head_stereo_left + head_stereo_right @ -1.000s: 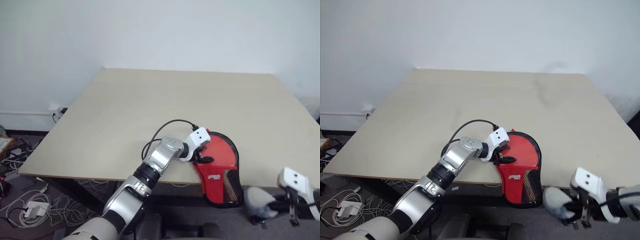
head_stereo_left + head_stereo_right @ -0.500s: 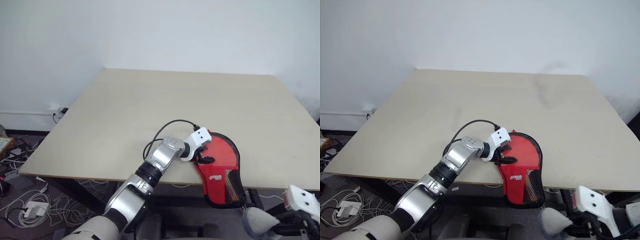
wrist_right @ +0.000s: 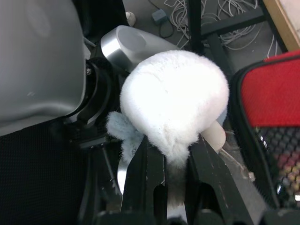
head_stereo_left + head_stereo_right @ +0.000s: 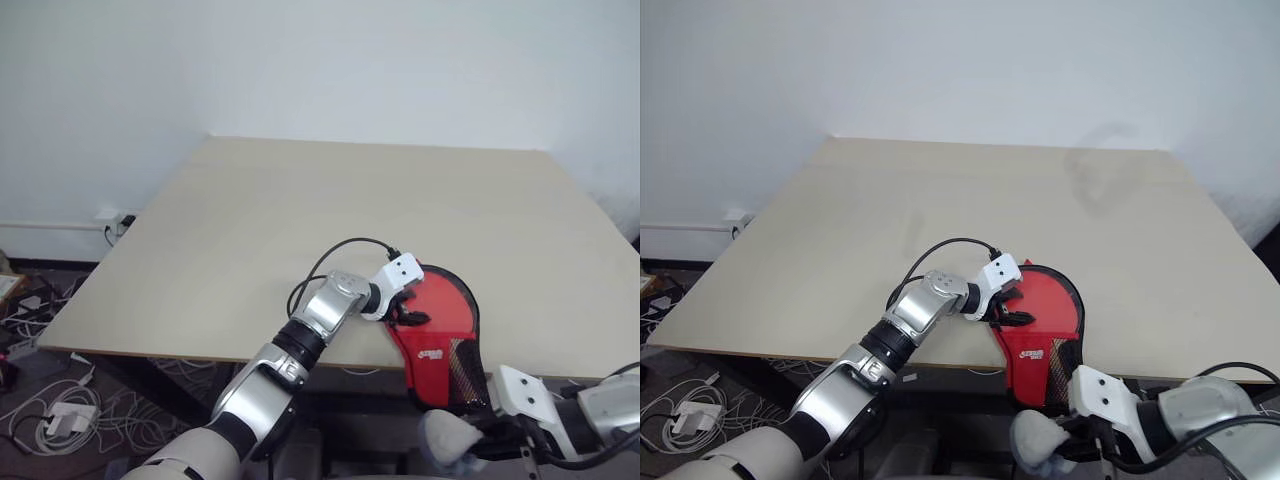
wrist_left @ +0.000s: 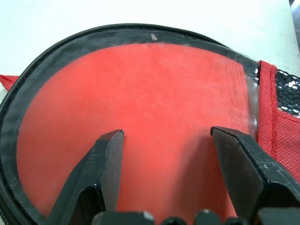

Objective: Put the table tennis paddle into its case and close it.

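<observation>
I should let go of the white fluffy ball with my right gripper on the case's white logo (image 4: 424,347), just below my left gripper.
The case (image 4: 440,330) lies flat at the table's front edge, its mesh handle end hanging over the edge. Through its clear window (image 5: 140,93) I see the round red face of the table tennis paddle; the handle is hidden. My left gripper (image 5: 166,136) rests open on the window, both fingers over the red face, nothing between them. My right gripper (image 3: 171,152) is below the table edge, just beside the case's handle end. It is shut on the base of a white fluffy ball (image 3: 173,98), which also appears in the head view (image 4: 1040,440).
The beige table (image 4: 300,200) stretches bare behind the case up to a white wall. Cables and adapters (image 4: 50,410) lie on the floor at the left. A black cable loops from my left wrist (image 4: 340,250) over the tabletop.
My right arm has swung left under the table's front edge, carrying the fluffy ball from just right of the case's handle end to just below it. The left gripper has stayed put.
</observation>
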Available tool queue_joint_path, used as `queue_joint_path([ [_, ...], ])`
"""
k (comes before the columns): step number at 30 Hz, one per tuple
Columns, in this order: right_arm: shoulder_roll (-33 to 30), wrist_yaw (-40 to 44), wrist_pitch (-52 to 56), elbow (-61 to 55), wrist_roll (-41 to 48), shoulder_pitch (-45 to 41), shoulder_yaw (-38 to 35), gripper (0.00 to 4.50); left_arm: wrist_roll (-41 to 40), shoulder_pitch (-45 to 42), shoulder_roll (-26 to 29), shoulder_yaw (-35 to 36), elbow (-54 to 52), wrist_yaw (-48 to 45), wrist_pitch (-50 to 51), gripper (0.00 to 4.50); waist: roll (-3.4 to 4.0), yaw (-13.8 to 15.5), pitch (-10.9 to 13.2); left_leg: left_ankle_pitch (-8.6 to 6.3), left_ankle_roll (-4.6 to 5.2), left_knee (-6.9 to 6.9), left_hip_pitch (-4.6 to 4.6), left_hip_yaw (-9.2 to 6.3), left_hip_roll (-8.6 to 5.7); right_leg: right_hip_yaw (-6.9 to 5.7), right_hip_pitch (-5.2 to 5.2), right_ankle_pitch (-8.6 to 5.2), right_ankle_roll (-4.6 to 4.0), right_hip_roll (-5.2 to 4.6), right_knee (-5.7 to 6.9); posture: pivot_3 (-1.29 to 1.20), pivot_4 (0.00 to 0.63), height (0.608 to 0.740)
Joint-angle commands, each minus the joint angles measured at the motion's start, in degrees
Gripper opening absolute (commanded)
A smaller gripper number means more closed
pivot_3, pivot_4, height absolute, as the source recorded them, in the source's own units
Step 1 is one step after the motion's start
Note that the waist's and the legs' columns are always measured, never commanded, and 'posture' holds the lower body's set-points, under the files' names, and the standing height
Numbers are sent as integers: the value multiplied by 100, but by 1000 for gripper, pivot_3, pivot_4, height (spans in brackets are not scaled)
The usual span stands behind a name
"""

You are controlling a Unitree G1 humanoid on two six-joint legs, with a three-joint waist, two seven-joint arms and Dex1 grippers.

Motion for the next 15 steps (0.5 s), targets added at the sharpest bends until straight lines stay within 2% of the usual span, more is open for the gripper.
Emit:
queue_joint_path([
  [1,125,-73,101,51,137,-578,409,48,144,98,66,-81,364,30,188,3119,0,0,0,0,0,0,0,0,1,-2,-1,0,0,0,0,0,0,715],
  [9,696,-163,358,147,288,-1873,1344,47,154,63,69,-82,409,22,180,3119,-2,0,-1,0,0,1,0,-2,1,-5,-2,3,-1,1,2,0,0,715],
  [13,1343,-453,669,380,442,-2550,1606,47,151,63,67,-93,395,11,197,3119,-3,0,-13,0,0,1,0,-1,2,-6,-2,31,5,2,2,0,0,715],
  [15,1758,-704,692,785,203,-2974,1879,47,153,58,63,-108,384,2,206,3119,-9,-5,-20,0,-1,1,1,-1,4,-7,-4,36,5,4,3,0,0,715],
])
